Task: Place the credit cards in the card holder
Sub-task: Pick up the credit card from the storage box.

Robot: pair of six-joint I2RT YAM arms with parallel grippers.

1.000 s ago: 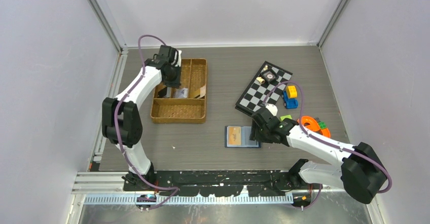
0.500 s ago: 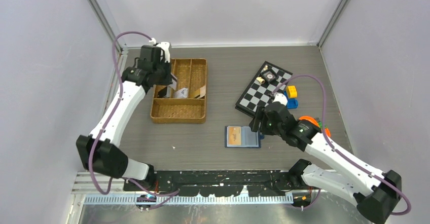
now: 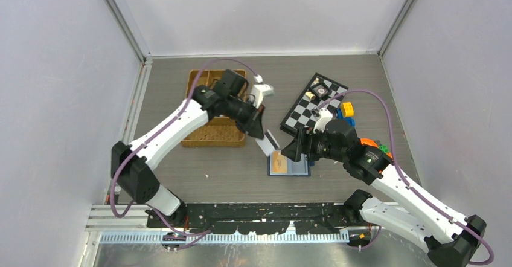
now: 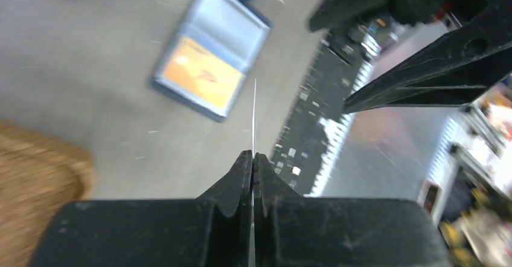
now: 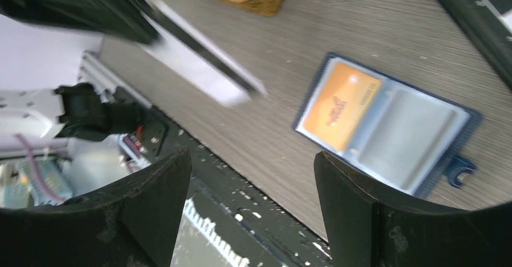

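Note:
I need to steady the white card with my right gripper while my left gripper, which holds the card by its short end, takes hold again of its long edge [image 3: 262,147].
The navy card holder [image 3: 297,165] lies open on the table with an orange-tan card [image 3: 279,162] in its left pocket. My left gripper [image 3: 261,130] is shut on a white card [image 3: 270,141] and holds it tilted in the air just above and left of the holder. In the left wrist view the card [image 4: 253,113] shows edge-on between the shut fingers [image 4: 253,156], with the holder [image 4: 224,31] beyond. My right gripper [image 3: 289,150] is open and empty over the holder's right half. Its wrist view [image 5: 250,158] shows the holder [image 5: 416,140], orange card [image 5: 341,104] and white card [image 5: 202,73].
A brown wicker tray [image 3: 211,135] stands at the left behind my left arm. A checkerboard [image 3: 302,117] with small pieces lies at the back right. Beside it are a yellow block [image 3: 346,107], a blue toy car [image 3: 346,121] and orange and green toys [image 3: 369,144].
My left arm has swung from the wicker tray to the table's middle, carrying the white card toward the holder. My right gripper has lifted and shifted left over the holder.

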